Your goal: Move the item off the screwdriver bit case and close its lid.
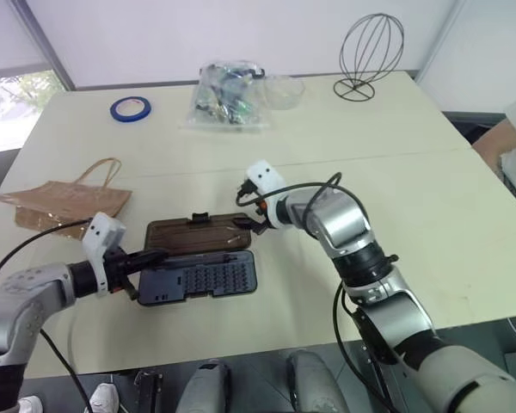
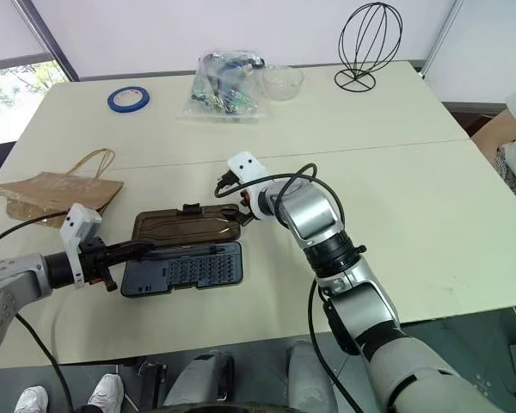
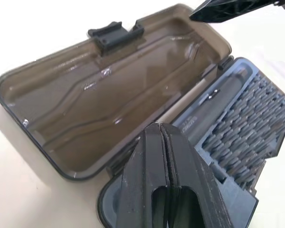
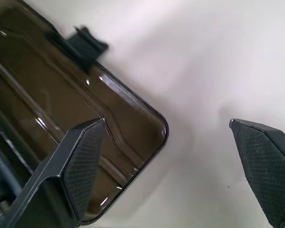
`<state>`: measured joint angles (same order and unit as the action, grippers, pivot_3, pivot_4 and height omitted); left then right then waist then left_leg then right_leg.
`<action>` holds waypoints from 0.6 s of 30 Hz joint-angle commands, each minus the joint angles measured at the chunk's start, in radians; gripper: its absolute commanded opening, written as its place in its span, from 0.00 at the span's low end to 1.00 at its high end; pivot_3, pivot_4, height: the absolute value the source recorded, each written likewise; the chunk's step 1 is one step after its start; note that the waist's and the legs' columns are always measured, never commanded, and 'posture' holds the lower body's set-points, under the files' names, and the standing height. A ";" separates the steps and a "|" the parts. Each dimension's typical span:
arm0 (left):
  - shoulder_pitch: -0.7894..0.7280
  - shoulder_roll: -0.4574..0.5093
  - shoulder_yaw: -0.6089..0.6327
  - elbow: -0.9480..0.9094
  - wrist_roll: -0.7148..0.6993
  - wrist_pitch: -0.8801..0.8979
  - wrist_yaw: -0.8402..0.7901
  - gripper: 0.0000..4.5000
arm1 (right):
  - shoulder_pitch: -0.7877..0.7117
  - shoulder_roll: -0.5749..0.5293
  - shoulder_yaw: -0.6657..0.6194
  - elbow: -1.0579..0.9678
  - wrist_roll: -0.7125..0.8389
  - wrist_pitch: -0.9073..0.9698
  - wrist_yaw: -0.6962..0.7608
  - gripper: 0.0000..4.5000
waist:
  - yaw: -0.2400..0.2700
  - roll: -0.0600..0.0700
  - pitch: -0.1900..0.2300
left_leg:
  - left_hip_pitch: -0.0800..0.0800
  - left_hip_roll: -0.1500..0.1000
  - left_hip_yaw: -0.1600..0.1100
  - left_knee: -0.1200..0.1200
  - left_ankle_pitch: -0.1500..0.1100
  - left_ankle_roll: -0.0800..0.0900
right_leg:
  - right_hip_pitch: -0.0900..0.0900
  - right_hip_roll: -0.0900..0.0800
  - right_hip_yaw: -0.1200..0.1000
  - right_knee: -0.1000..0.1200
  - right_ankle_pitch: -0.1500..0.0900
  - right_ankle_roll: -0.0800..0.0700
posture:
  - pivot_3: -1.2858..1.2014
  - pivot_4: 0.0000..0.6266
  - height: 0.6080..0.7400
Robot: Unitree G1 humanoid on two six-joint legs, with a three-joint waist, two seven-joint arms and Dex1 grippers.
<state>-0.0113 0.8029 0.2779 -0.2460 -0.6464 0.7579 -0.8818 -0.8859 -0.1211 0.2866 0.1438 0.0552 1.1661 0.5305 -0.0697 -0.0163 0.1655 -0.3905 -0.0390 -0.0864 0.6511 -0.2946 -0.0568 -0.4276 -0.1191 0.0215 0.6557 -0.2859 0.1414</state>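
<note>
I should move my right gripper's open fingers along from the flat lid's rounded corner, which they straddle, and pinch the lid's far edge (image 4: 116, 79) beside the latch to lift it.
The screwdriver bit case (image 1: 202, 277) lies open in the middle of the table, its blue-grey tray showing rows of bits. Its smoky brown lid (image 1: 198, 234) lies flat on the table behind the tray, latch (image 1: 201, 218) at the far edge. The item, a brown paper bag (image 1: 64, 202), rests on the table to the case's left, apart from it. My left gripper (image 1: 157, 255) is shut and empty, its tips over the case's left end by the hinge. My right gripper (image 4: 167, 122) stands open at the lid's far right corner, one finger (image 4: 85, 161) over the lid, the other over bare table.
At the back of the table are a blue tape roll (image 1: 130, 107), a clear plastic bag of small parts (image 1: 226, 96), a glass bowl (image 1: 284, 86) and a wire head-shaped stand (image 1: 370, 52). Bare table stretches to the right of the case.
</note>
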 commanded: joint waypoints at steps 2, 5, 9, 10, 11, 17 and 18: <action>0.000 0.002 -0.001 -0.035 0.006 -0.019 0.002 0.00 | -0.024 0.002 0.032 0.036 -0.006 -0.094 -0.001 0.97 | 0.000 0.000 0.000 | 0.000 0.000 0.000 0.000 0.000 0.000 | 0.000 0.000 0.000 0.000 0.000 0.000 | 0.52 0.24 1.00; 0.004 0.001 0.002 -0.038 0.006 -0.022 0.005 0.00 | -0.019 -0.004 0.069 0.053 -0.018 -0.147 0.008 0.97 | -0.001 0.000 0.000 | 0.000 0.000 0.000 0.000 0.000 0.000 | 0.000 0.000 0.000 0.000 0.000 0.000 | 0.52 0.24 1.00; 0.011 0.000 0.004 -0.043 0.008 -0.026 0.010 0.00 | -0.020 -0.015 0.108 0.069 -0.037 -0.218 0.021 0.97 | -0.001 0.000 0.000 | 0.000 0.000 0.000 0.000 0.000 0.000 | 0.000 0.000 0.000 0.000 0.000 0.000 | 0.52 0.24 1.00; 0.013 0.000 0.004 -0.044 0.008 -0.027 0.012 0.00 | -0.021 -0.022 0.125 0.069 -0.044 -0.246 0.033 0.97 | -0.001 0.000 0.000 | 0.000 0.000 0.000 0.000 0.000 0.000 | 0.000 0.000 0.000 0.000 0.000 0.000 | 0.52 0.24 1.00; 0.014 0.000 0.005 -0.045 0.008 -0.028 0.013 0.00 | -0.020 -0.028 0.138 0.068 -0.049 -0.268 0.046 0.97 | -0.001 0.000 0.000 | 0.000 0.000 0.000 0.000 0.000 0.000 | 0.000 0.000 0.000 0.000 0.000 0.000 | 0.52 0.24 1.00; 0.017 -0.003 0.003 -0.050 0.008 -0.032 0.022 0.00 | -0.016 -0.032 0.172 0.091 -0.052 -0.339 0.109 0.97 | -0.001 0.000 0.000 | 0.000 0.000 0.000 0.000 0.000 0.000 | 0.000 0.000 0.000 0.000 0.000 0.000 | 0.52 0.24 1.00; 0.016 -0.005 0.002 -0.050 0.008 -0.032 0.024 0.00 | -0.024 -0.028 0.171 0.114 -0.052 -0.354 0.118 0.97 | -0.001 0.000 0.000 | 0.000 0.000 0.000 0.000 0.000 0.000 | 0.000 0.000 0.000 0.000 0.000 0.000 | 0.52 0.24 1.00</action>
<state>0.0026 0.8005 0.2675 -0.2601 -0.6410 0.7467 -0.8632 -0.8866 -0.1571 0.4584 0.2485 0.0039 0.8455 0.6331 -0.0707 -0.0163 0.1655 -0.3904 -0.0389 -0.0863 0.6511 -0.2945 -0.0568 -0.4278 -0.1189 0.0214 0.6557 -0.2859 0.1415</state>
